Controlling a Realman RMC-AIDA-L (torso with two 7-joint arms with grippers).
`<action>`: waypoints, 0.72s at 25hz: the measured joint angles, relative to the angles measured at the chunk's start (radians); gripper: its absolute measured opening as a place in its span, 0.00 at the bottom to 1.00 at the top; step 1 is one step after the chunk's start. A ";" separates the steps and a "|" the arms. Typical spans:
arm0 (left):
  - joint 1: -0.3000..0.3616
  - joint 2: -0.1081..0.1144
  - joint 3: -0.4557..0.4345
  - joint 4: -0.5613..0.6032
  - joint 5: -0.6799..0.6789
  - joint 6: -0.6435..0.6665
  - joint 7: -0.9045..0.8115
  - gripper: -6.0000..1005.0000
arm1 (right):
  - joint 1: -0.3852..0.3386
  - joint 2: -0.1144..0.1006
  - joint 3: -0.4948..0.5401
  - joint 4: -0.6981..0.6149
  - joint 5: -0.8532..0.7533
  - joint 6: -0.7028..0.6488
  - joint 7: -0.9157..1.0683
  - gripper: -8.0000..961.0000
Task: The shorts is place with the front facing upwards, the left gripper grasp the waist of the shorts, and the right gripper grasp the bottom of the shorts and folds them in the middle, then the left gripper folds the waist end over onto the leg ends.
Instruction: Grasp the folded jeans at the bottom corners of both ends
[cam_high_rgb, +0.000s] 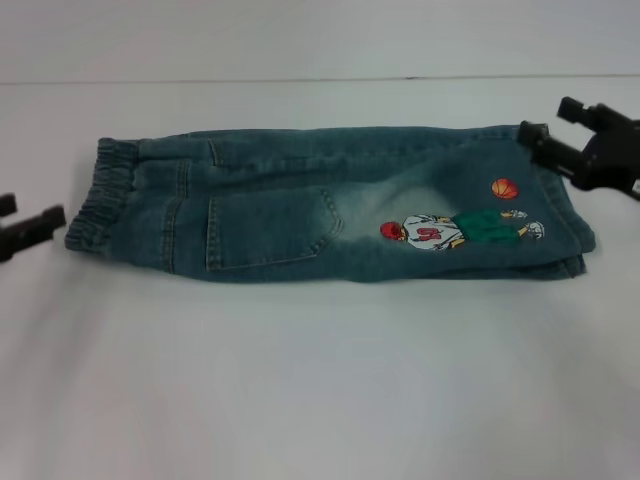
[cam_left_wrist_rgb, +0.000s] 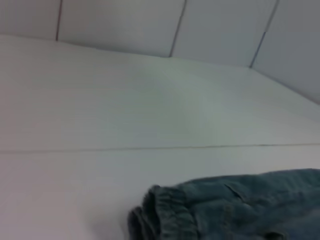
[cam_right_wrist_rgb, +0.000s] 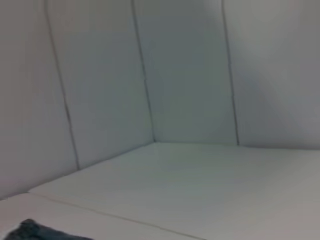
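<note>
Next, my right gripper moves to the basketball-player embroidery on the shorts and closes at the player's white shirt (cam_high_rgb: 424, 232), beside the red head.
The shorts (cam_high_rgb: 300, 205) lie flat across the table, folded lengthwise, with the patch pocket and the basketball-player embroidery (cam_high_rgb: 455, 228) facing up. The waist of the shorts (cam_high_rgb: 105, 195) is the crinkled band at the left end. The bottom of the shorts (cam_high_rgb: 572, 235), with the leg ends stacked, is at the right end. My left gripper (cam_high_rgb: 38, 210) sits just left of the waist, open and apart from the cloth. My right gripper (cam_high_rgb: 543, 118) hovers open at the far corner of the leg ends, holding nothing. The left wrist view shows the waist (cam_left_wrist_rgb: 160, 212). A dark edge of the shorts (cam_right_wrist_rgb: 35, 231) shows in the right wrist view.
The shorts rest on a white table (cam_high_rgb: 320, 380) with bare surface in front and behind. A white panelled wall (cam_high_rgb: 320, 35) rises at the table's far edge and also shows as the wall (cam_right_wrist_rgb: 190, 70) in the right wrist view.
</note>
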 joint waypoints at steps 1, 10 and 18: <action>0.003 0.013 -0.027 -0.028 -0.001 0.041 0.024 0.80 | -0.002 0.000 -0.001 0.016 0.004 -0.022 -0.033 0.78; -0.008 0.088 -0.069 -0.215 0.005 0.098 0.127 0.80 | -0.046 -0.004 -0.042 0.034 -0.068 -0.188 -0.128 0.79; -0.055 0.081 -0.042 -0.231 0.050 0.012 0.135 0.80 | -0.045 -0.005 -0.049 0.030 -0.217 -0.250 -0.091 0.79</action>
